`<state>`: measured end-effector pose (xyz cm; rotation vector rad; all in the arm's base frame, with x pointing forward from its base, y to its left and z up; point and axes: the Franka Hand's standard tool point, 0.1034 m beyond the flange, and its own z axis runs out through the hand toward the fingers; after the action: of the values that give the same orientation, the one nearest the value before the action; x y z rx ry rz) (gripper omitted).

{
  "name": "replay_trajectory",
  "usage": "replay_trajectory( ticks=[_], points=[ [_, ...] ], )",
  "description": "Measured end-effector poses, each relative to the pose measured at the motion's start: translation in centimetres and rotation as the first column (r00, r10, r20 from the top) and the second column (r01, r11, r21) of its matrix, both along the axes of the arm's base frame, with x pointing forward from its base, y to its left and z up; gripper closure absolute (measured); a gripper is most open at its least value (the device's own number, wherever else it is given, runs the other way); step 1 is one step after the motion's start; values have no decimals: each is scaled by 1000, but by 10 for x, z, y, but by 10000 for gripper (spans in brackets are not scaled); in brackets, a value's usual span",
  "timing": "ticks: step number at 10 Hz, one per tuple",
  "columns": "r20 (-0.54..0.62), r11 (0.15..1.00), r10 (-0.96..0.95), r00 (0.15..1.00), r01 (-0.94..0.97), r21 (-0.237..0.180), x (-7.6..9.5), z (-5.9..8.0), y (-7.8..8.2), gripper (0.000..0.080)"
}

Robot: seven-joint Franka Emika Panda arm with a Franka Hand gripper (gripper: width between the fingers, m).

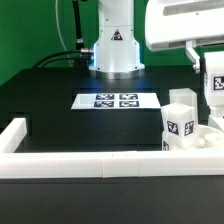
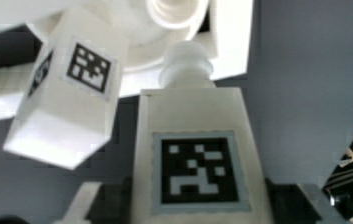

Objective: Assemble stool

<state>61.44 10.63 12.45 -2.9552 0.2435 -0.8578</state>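
My gripper needs to let go of the held white leg on the round white seat (image 1: 211,134) next to the upright tagged leg.
In the wrist view my gripper (image 2: 199,205) is shut on a white blocky stool leg (image 2: 198,140) with a square tag facing the camera. Grey fingers (image 2: 89,200) press its two sides. The leg's narrow end points at the round white seat (image 2: 176,18), which is partly cut off by the frame. A second tagged leg (image 2: 70,95) stands tilted in the picture beside the held one. In the exterior view the gripper (image 1: 212,92) hangs at the exterior view's right over the seat (image 1: 207,138), with a tagged leg (image 1: 180,122) upright beside it. The third leg stands just behind that upright leg, partly hidden by it.
The marker board (image 1: 115,100) lies flat mid-table before the robot base (image 1: 116,50). A long white border rail (image 1: 90,163) runs along the front and up the exterior view's left side (image 1: 14,135). The table top is black.
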Motion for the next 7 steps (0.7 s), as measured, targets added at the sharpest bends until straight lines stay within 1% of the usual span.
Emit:
replay_trajectory(
  ticks=[2,4,6,7],
  points=[
    [-7,1000,-7,1000,7,-5,1,-8,-3,463],
    [-18,1000,-12,1000,12,-1,-1,-17,3,463],
    [-22,1000,-18,1000,18,3,-3,-20,5,463],
    [-28,1000,-19,999,19,1,-4,-23,5,463]
  ],
)
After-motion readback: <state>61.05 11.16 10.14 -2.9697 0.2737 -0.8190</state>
